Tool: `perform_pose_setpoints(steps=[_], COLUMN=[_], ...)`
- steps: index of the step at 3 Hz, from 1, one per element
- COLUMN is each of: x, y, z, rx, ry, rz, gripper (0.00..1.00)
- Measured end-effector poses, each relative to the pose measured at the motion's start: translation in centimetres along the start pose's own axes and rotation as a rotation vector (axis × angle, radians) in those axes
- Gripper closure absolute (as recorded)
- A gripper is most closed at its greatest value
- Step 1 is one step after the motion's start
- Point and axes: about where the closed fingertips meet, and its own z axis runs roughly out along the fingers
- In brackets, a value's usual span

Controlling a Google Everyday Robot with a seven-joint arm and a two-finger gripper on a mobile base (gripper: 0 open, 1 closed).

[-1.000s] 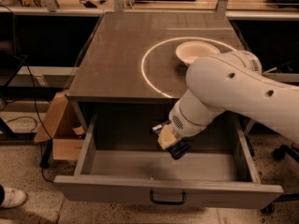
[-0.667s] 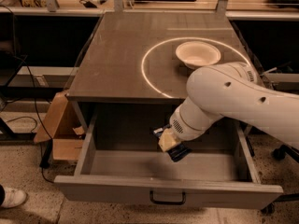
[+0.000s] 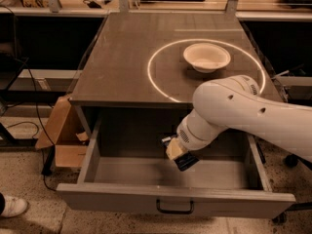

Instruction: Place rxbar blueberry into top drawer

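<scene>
The robot's gripper should set the rxbar blueberry down on the drawer's bottom behind the dark pull handle [image 3: 173,166].
The top drawer [image 3: 122,199] is pulled wide open below the table, its grey front panel and dark pull handle [image 3: 174,209] nearest the camera. My gripper [image 3: 176,154] hangs inside the drawer opening, a little right of centre and above the drawer floor. It is shut on the rxbar blueberry [image 3: 186,162], whose dark blue end sticks out below the tan fingers. My white arm reaches in from the right, over the drawer's right side.
A white bowl [image 3: 206,57] sits on the table top [image 3: 122,57] inside a bright ring of light. A cardboard box [image 3: 63,135] leans on the floor to the left of the drawer. A shoe [image 3: 10,206] shows at the bottom left.
My gripper has sunk slightly lower into the drawer with the bar in it. The arm has shifted so that the whole bowl now shows.
</scene>
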Motion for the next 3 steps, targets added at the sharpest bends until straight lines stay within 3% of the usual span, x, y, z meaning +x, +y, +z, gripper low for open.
perform_pose_setpoints(steps=[3], x=[0.0], y=[-0.7], z=[5.5], rx=[-0.045], ry=[0.005], rz=[0.027], gripper=[1.0])
